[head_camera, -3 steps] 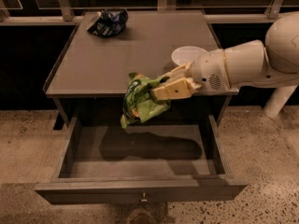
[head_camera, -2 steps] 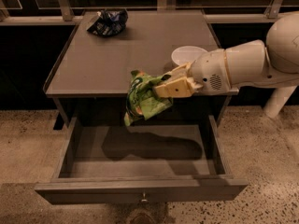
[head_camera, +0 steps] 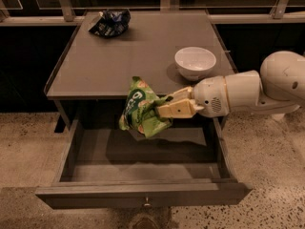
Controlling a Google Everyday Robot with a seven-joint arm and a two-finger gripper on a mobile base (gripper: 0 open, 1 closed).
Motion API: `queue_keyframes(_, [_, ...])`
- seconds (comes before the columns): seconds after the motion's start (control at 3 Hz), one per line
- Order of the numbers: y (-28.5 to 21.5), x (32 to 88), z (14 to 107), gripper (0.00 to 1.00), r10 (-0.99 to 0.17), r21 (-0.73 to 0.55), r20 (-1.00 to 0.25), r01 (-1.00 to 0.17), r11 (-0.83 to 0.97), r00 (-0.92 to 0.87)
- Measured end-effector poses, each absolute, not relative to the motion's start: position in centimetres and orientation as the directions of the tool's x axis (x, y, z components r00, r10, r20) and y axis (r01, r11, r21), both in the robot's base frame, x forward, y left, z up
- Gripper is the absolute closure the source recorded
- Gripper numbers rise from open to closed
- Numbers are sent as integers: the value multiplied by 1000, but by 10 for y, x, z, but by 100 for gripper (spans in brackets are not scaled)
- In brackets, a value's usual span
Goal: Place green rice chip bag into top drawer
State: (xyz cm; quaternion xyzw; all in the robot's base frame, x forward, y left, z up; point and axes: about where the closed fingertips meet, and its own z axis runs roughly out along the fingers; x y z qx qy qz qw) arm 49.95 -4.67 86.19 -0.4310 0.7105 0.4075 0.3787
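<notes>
The green rice chip bag, now hanging above the open drawer's back, will be let go by my gripper on the middle of the top drawer's bottom [head_camera: 154, 149], behind the knob.
The green rice chip bag [head_camera: 140, 108] hangs in the air just in front of the table's front edge, above the back of the open top drawer [head_camera: 143, 194]. My gripper [head_camera: 162, 109] comes in from the right and is shut on the bag's right side. The drawer is pulled out wide, its inside bare, with a small knob [head_camera: 147, 204] on the front panel. The white arm [head_camera: 248, 92] reaches in from the right.
A white bowl [head_camera: 195, 62] stands on the grey table top [head_camera: 119, 61] at the right. A dark blue-black snack bag [head_camera: 110, 22] lies at the back left. A railing runs behind the table. Speckled floor lies around it.
The arm has moved down, so it now shows lower and the bowl uncovered. The gripper and bag have dropped a little over the drawer. The grip is unchanged.
</notes>
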Motion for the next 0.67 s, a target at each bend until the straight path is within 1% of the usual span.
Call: queue_keyframes(0.67, [-61,497,789,100,-227,471,-815,-837,279,-534])
